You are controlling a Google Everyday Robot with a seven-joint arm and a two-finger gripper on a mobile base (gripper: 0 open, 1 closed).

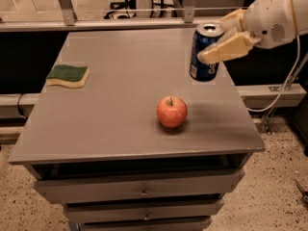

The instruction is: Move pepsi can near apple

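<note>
My gripper has the pepsi can, which is upright at the grey table's side now. It will let the can go on the grey table [201, 121] close beside the apple, on the hanging cable's side.
The pepsi can [204, 57], dark blue with a silver top, is held upright at the right side of the grey table [115, 105], well above its surface. My gripper [214, 38] reaches in from the right and is shut on the can, with one cream finger [226, 49] across its front and the other behind it. The apple [172, 111], red-orange with a short stem, sits on the table in front of the can and slightly to its left, about a can's height away.
A green and yellow sponge [68, 75] lies at the table's left side. Drawers [144, 191] sit under the tabletop. A rail and dark cabinets run behind the table, and a cable [284, 88] hangs on the right.
</note>
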